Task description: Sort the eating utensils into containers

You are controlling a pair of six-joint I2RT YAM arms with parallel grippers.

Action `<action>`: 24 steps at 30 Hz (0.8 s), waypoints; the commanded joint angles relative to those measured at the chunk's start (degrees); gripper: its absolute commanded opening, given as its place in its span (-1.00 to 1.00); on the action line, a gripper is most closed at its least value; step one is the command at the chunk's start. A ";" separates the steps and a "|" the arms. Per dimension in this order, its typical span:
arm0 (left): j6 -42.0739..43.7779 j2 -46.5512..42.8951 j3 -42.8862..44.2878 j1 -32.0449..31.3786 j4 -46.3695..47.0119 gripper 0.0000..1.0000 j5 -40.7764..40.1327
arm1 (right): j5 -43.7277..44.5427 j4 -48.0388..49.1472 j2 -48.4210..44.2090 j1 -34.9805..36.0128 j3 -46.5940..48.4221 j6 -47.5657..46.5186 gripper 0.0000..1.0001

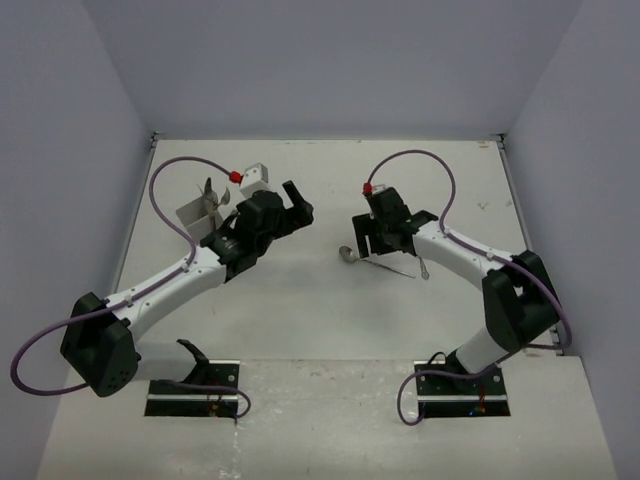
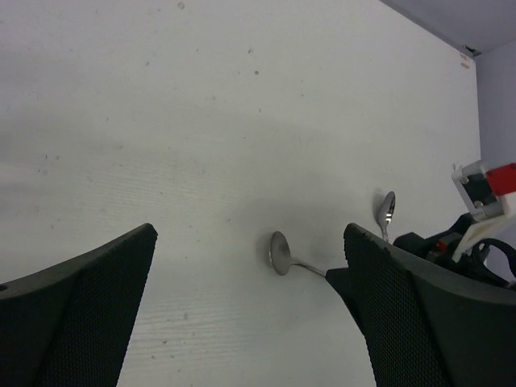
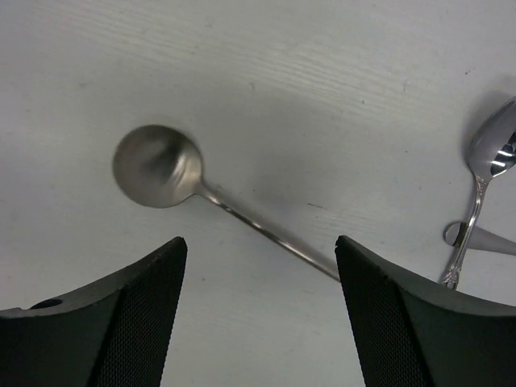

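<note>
My left gripper needs to grip the bowl end of the handle [image 1: 359, 260] [image 2: 293, 262] of the round-bowled spoon, once my right gripper has carried the spoon over to it.
A round-bowled spoon [image 3: 157, 165] lies on the white table, its thin handle running down-right until my right finger hides its end. My right gripper [image 3: 260, 242] stands open just over that handle and holds nothing. From above, the same spoon [image 1: 346, 253] lies just in front of the right gripper [image 1: 362, 238]. A second spoon [image 3: 492, 153] and another utensil's end [image 3: 476, 236] lie to the right. The light grey container [image 1: 195, 212] at back left holds several utensils [image 1: 212, 192]. My left gripper [image 1: 297, 205] is open and empty beside it, facing the round-bowled spoon [image 2: 280, 252].
The second spoon [image 2: 388, 211] also shows in the left wrist view, next to the right arm's wrist [image 2: 484, 242]. Grey walls close the table on three sides. Purple cables loop over both arms [image 1: 170, 190].
</note>
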 commanded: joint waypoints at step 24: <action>6.49 -0.12 -3.00 3.30 2.08 1.00 2.62 | -5.05 -13.59 15.64 -5.60 7.88 -14.98 -0.32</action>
